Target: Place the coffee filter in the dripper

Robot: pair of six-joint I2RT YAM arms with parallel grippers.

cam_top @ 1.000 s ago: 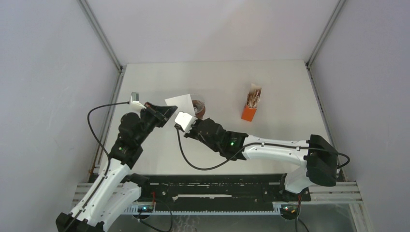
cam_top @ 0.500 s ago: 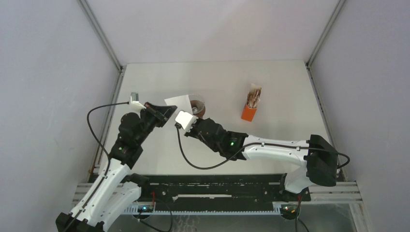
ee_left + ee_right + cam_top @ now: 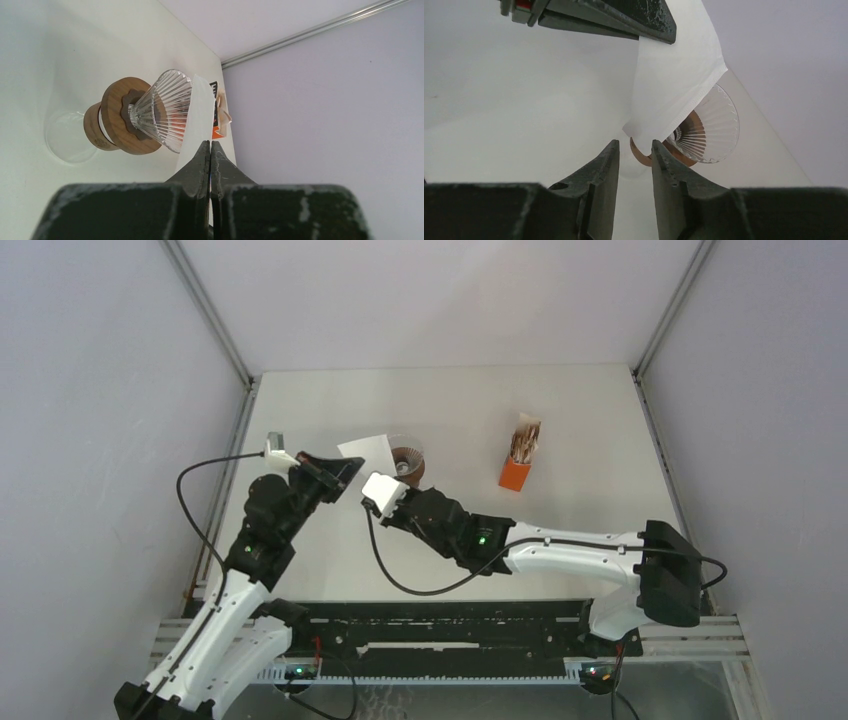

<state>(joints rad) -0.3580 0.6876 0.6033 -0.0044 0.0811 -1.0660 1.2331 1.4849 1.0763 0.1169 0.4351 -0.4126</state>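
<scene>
The lower corner of the coffee filter hangs past my right gripper's open fingers, so I need to reach further and pinch that corner [image 3: 642, 149] before I pull it toward the dripper.
The coffee filter [image 3: 366, 449] is a flat white paper sheet held up in the air just left of the dripper [image 3: 408, 462]. My left gripper [image 3: 346, 471] is shut on the filter's near edge [image 3: 199, 117]. In the wrist views the dripper [image 3: 161, 109] is a ribbed clear cone on a round wooden collar, standing on a glass cup [image 3: 67, 140]. My right gripper [image 3: 634, 143] is open with a narrow gap. The filter's lower corner [image 3: 646, 134] hangs just beyond its fingertips, in front of the dripper [image 3: 709, 131].
An orange box [image 3: 515, 473] with brown-edged contents stands to the right of the dripper and also shows in the left wrist view [image 3: 216, 132]. The left gripper's fingers [image 3: 614, 20] cross the top of the right wrist view. Grey walls enclose the white table [image 3: 560, 410].
Almost nothing. The left gripper and the filter have drifted very slightly to the left; the right gripper stays beside them.
</scene>
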